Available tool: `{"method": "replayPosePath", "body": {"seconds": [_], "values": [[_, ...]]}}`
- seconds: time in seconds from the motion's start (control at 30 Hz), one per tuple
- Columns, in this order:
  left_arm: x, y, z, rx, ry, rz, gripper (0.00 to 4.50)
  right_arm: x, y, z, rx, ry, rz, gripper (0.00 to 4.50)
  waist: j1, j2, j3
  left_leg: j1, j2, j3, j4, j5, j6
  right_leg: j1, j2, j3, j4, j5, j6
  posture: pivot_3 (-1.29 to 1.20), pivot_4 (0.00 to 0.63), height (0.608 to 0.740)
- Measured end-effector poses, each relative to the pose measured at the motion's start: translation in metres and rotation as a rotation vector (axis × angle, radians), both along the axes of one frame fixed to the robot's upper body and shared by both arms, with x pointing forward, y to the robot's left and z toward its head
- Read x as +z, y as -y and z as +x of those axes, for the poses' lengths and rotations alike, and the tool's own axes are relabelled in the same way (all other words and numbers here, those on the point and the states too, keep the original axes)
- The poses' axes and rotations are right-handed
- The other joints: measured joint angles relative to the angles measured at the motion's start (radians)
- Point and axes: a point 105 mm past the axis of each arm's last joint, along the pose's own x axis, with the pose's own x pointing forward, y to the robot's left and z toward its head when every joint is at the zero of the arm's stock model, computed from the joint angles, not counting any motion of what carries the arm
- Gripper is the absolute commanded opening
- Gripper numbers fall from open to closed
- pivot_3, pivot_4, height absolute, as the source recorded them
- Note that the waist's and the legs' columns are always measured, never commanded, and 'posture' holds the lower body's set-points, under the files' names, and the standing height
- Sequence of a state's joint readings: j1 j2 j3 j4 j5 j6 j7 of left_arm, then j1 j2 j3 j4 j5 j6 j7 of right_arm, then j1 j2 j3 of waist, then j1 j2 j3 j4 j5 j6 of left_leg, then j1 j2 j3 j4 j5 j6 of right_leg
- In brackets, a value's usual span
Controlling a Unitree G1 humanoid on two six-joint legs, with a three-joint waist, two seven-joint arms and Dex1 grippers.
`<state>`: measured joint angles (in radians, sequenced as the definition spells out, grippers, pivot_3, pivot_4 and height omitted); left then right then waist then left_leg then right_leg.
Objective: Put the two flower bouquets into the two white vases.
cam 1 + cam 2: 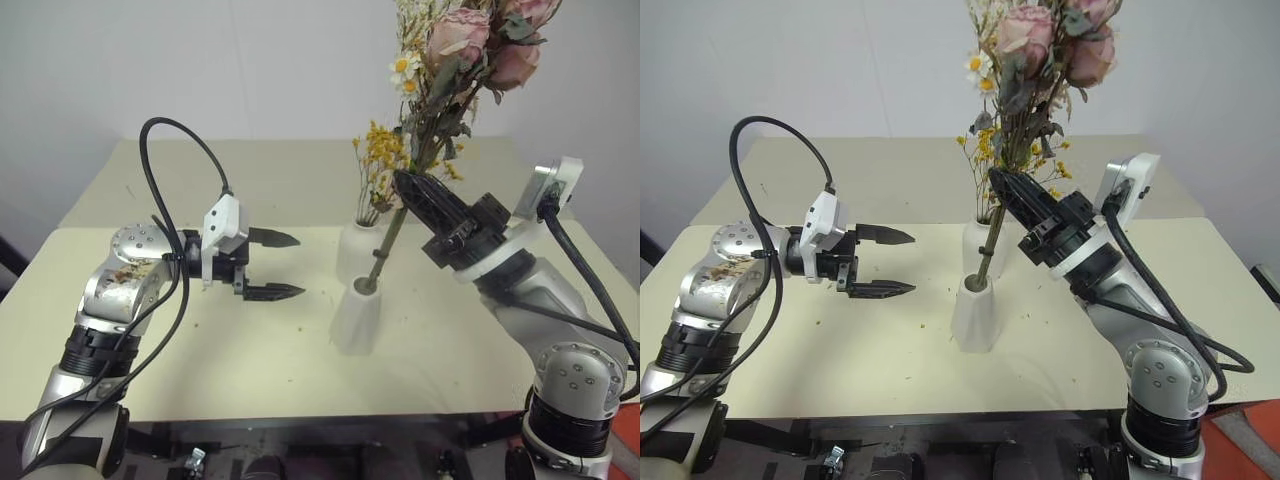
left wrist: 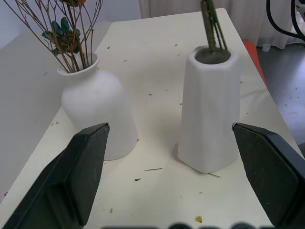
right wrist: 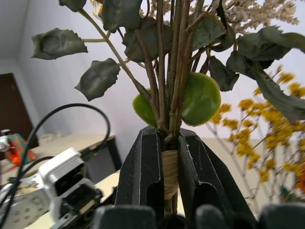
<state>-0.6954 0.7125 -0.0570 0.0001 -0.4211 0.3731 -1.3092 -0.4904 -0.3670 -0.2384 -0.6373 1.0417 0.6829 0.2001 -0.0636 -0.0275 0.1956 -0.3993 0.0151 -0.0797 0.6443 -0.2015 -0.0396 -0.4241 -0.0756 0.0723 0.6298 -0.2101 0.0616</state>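
Observation:
My right gripper needs to let go of the pink rose bouquet in the opening of the nearer, taller white vase (image 1: 367,286).
My right gripper (image 1: 410,188) is shut on the wrapped stems of the pink rose bouquet (image 1: 470,45), seen close in the right wrist view (image 3: 167,143). The bouquet leans, and its stem ends sit in the mouth of the nearer, taller white vase (image 1: 356,322), also seen in the left wrist view (image 2: 209,114). Just behind it stands the rounder white vase (image 1: 356,250), holding the yellow spray (image 1: 383,160) on thin brown stems (image 2: 78,43). My left gripper (image 1: 297,266) hangs open and empty a short way left of the vases, pointing at them.
The vases stand mid-table on a beige tabletop (image 1: 200,340) scattered with small dried flower crumbs. A black cable (image 1: 160,160) loops above my left arm. The table's near edge drops to the floor in front of the taller vase.

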Motion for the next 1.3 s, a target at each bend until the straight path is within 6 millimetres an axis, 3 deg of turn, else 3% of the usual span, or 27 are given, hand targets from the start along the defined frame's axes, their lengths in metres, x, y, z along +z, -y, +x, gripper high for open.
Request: {"method": "replayPosePath", "body": {"seconds": [0.8, 1.3], "values": [[0.000, -0.001, 0.002, -0.001, 0.010, -0.008, 4.50, -0.015, -0.010, 0.001, 0.007, -0.006, -0.029, 0.22, 0.000, 0.000, 0.000, 0.000, 0.000, 0.000, 0.000, 0.000, 0.000, 0.000, 0.000, 0.000, 0.000, 0.000, 0.000, 0.00, 0.150, 0.740], [0.001, -0.002, 0.007, 0.010, 0.015, -0.009, 4.50, -0.037, -0.016, 0.004, 0.006, -0.015, -0.063, 0.22, 0.000, 0.000, 0.000, 0.000, 0.000, 0.000, 0.000, 0.000, 0.000, 0.000, 0.000, 0.000, 0.000, 0.000, 0.000, 0.00, 0.150, 0.740]]}}
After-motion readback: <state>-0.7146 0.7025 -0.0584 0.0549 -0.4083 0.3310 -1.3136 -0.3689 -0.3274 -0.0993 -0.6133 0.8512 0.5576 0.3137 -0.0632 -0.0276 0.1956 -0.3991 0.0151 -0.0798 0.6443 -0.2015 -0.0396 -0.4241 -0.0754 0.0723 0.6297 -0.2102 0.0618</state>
